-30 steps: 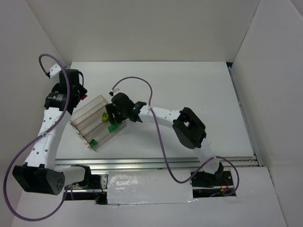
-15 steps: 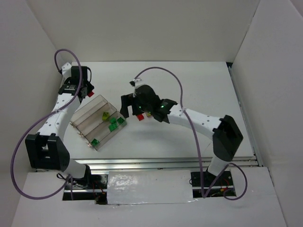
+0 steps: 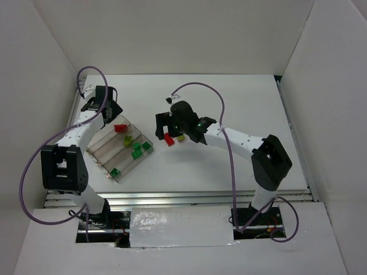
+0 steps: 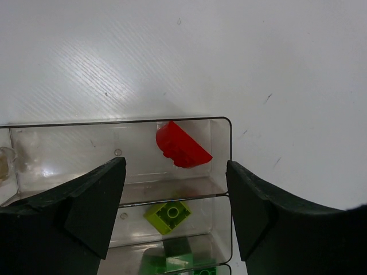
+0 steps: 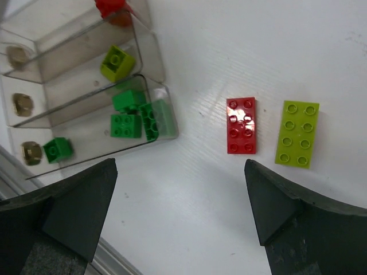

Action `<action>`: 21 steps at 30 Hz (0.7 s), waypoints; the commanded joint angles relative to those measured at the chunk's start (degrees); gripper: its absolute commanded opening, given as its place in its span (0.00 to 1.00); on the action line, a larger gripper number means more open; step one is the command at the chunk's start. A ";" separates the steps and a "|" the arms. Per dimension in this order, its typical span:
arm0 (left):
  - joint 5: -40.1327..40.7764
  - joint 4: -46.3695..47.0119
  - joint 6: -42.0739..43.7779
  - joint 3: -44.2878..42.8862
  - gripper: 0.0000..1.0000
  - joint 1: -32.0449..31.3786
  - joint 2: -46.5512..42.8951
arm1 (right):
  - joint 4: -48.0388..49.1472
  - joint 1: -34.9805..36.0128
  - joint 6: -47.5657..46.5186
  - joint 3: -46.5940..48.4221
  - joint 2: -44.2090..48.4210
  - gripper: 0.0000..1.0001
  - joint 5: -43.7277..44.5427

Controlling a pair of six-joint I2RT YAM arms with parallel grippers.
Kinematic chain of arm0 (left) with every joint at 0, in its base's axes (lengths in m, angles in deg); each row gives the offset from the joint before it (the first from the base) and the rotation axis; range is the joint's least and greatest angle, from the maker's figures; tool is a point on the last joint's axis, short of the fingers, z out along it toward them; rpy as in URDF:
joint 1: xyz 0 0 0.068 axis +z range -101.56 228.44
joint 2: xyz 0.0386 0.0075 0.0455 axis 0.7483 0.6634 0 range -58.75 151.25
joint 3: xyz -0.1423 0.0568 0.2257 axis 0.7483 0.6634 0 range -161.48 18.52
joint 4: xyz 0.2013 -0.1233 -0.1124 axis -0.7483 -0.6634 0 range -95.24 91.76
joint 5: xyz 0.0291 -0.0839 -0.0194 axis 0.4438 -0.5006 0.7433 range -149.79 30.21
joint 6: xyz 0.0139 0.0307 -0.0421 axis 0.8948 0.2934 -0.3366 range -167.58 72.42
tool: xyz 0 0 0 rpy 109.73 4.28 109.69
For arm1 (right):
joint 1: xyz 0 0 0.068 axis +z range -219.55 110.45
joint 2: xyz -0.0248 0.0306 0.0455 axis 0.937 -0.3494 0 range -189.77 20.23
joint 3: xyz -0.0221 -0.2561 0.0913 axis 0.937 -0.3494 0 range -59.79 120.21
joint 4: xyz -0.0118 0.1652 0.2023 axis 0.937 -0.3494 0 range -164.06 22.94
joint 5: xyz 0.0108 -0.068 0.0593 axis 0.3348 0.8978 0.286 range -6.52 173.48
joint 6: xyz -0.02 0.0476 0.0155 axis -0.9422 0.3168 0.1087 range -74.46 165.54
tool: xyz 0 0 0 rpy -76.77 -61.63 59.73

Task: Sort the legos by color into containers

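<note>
I should shut my right gripper on the long sides of the flat red lego (image 3: 169, 139) (image 5: 241, 126), the one that lies next to the flat yellow-green lego.
The containers form one clear three-trough tray (image 3: 103, 146) left of centre. My left gripper (image 3: 110, 110) hangs open above its far end, nothing between the fingers. Below it a red lego (image 4: 182, 146) lies tilted in the outermost trough (image 4: 57, 150); a yellow-green lego (image 4: 168, 216) lies in the middle trough, and a green one (image 4: 178, 259) in the third. My right gripper (image 5: 180, 169) is open and empty over the table right of the tray (image 5: 74, 74). Just beyond it lie a flat red lego (image 5: 241, 125) and a flat yellow-green lego (image 5: 297, 133). Several green legos (image 5: 126, 125) fill the nearest trough.
White walls enclose the table on the left, back and right. A metal rail (image 3: 183, 197) runs along the near edge. Purple cables (image 3: 198, 86) loop above both arms. The two loose legos (image 3: 170, 139) sit under the right arm's wrist.
My left gripper swung over the tray's far end and opened, and the red lego now lies in the outer trough. My right gripper left the tray, opened wide and moved over the loose legos.
</note>
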 commanded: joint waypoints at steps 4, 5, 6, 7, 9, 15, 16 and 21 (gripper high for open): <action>-0.77 -2.84 -0.38 -2.92 0.91 0.24 -5.91 | -9.48 -0.45 -3.90 11.80 -12.41 0.96 0.98; -2.08 -3.63 -0.20 -2.31 0.91 0.15 -8.12 | -11.24 -0.45 -4.08 14.17 -13.66 0.95 1.33; -2.71 -4.60 -0.11 -1.69 0.91 0.07 -10.23 | -11.51 -0.45 -4.52 14.71 -14.54 0.93 1.34; -3.50 -4.69 0.15 -0.82 0.91 -0.20 -12.68 | -11.60 -0.54 -4.78 15.07 -15.94 0.93 1.16; -6.82 -4.43 1.64 2.26 0.91 -0.55 -20.24 | -12.21 -0.45 -5.83 16.82 -18.23 0.92 2.04; -11.85 -7.85 7.61 6.92 0.91 -1.08 -34.93 | -16.79 -0.89 -7.33 23.76 -25.08 0.90 4.68; -11.59 -9.25 8.58 6.84 0.91 -1.16 -37.12 | -16.96 -0.89 -7.42 23.94 -25.79 0.88 4.94; -10.10 -14.01 15.17 8.07 0.92 -1.16 -44.16 | -16.97 -0.89 -7.34 24.12 -29.31 0.84 5.73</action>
